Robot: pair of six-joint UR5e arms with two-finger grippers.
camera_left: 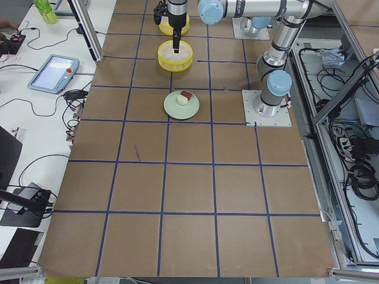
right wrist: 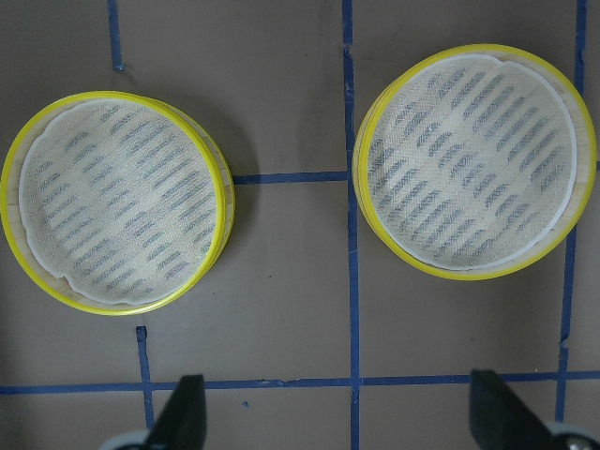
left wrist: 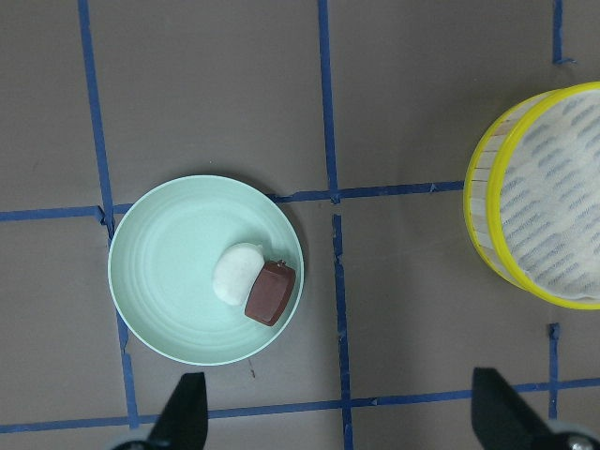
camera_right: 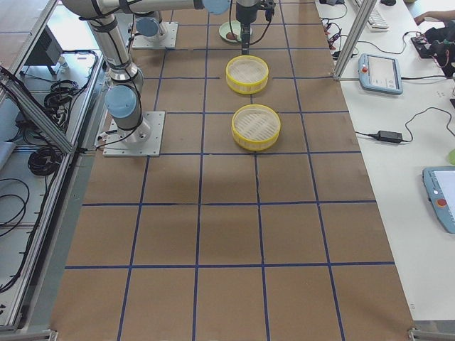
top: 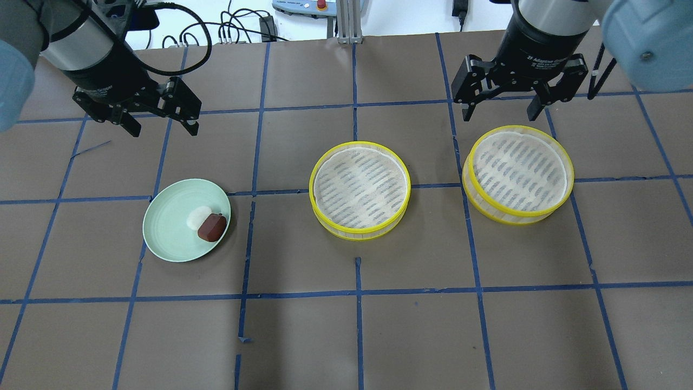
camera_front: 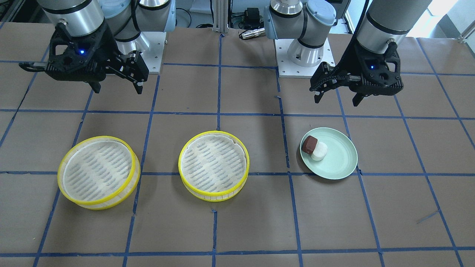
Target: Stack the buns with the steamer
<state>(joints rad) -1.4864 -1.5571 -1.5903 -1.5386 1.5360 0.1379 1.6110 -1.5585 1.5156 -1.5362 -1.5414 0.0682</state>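
Next, my left gripper moves over the white bun's middle (camera_front: pixel 319 151) (left wrist: pixel 238 274) and closes there, so the reddish-brown bun beside it stays on the pale green plate.
A white bun (top: pixel 197 218) and a reddish-brown bun (top: pixel 212 228) touch each other on a pale green plate (top: pixel 168 227) on the table's left side. They also show in the front view as the white bun (camera_front: pixel 320 151) and brown bun (camera_front: pixel 309 144), and in the left wrist view (left wrist: pixel 236 272). Two yellow-rimmed steamer trays with mesh liners stand apart: one mid-table (top: pixel 360 189), one on the right (top: pixel 518 173). My left gripper (top: pixel 161 120) is open, high behind the plate. My right gripper (top: pixel 503 111) is open, high behind the right steamer.
Brown table cover with a blue tape grid. The arm bases (camera_front: pixel 300 55) stand at the robot side. A tablet (camera_left: pixel 54 71) and cables lie off the table's far edge, on the operators' side.
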